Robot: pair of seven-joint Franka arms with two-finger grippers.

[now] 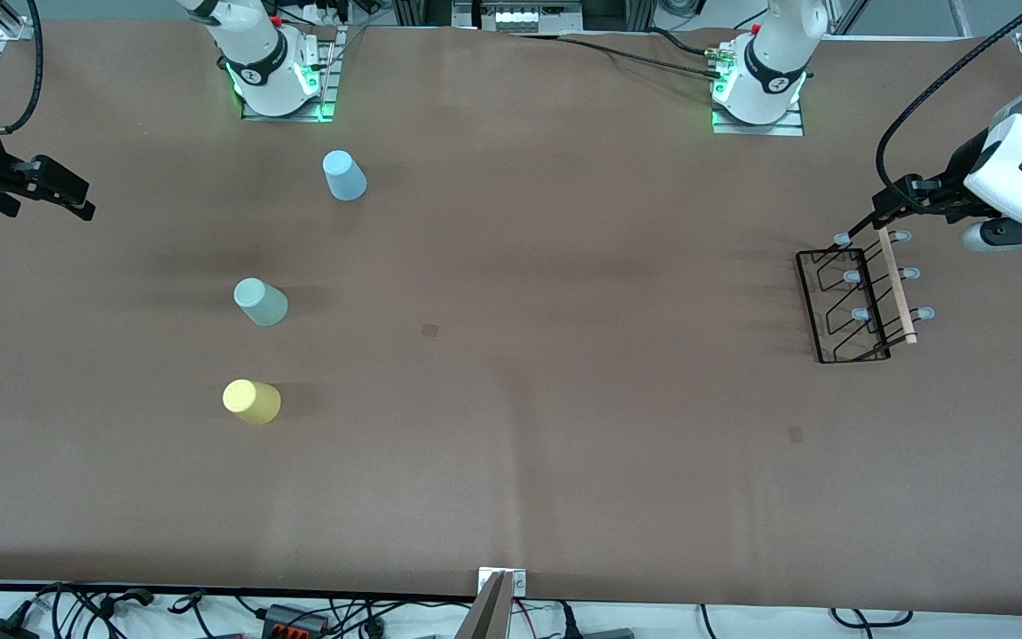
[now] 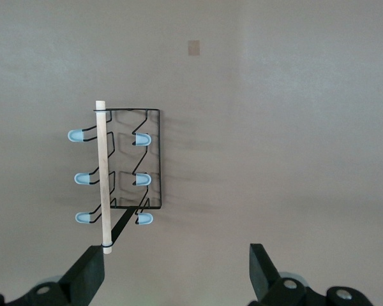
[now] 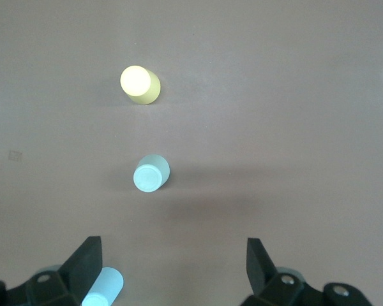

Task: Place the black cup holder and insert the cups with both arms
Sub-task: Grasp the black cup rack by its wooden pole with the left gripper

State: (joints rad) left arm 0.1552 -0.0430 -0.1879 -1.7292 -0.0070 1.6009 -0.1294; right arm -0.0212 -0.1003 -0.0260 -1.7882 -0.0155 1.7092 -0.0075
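Note:
My left gripper will grip the black cup holder's wooden rod [image 1: 888, 251] [image 2: 105, 203] between its middle hooks and the hooks nearest the arm bases.
The black cup holder [image 1: 855, 306] stands on the brown table at the left arm's end, its wooden rod [image 1: 897, 284] along the top. My left gripper [image 1: 876, 216] is open and empty, in the air just over the rack's end nearest the arm bases. In the left wrist view the holder [image 2: 129, 159] lies ahead of the open left gripper [image 2: 177, 273]. The light blue cup [image 1: 344, 175], mint cup [image 1: 260, 302] and yellow cup [image 1: 252, 401] stand apart at the right arm's end. My right gripper [image 1: 76, 200] is open and empty, off to their side. Its wrist view shows the yellow cup [image 3: 140, 84], mint cup [image 3: 151, 173] and blue cup [image 3: 102, 287].
The arm bases [image 1: 280, 80] [image 1: 764, 89] stand at the table's edge farthest from the front camera. Two small dark patches [image 1: 430, 329] [image 1: 796, 433] mark the table cover. A metal bracket [image 1: 502, 586] and cables lie along the edge nearest the front camera.

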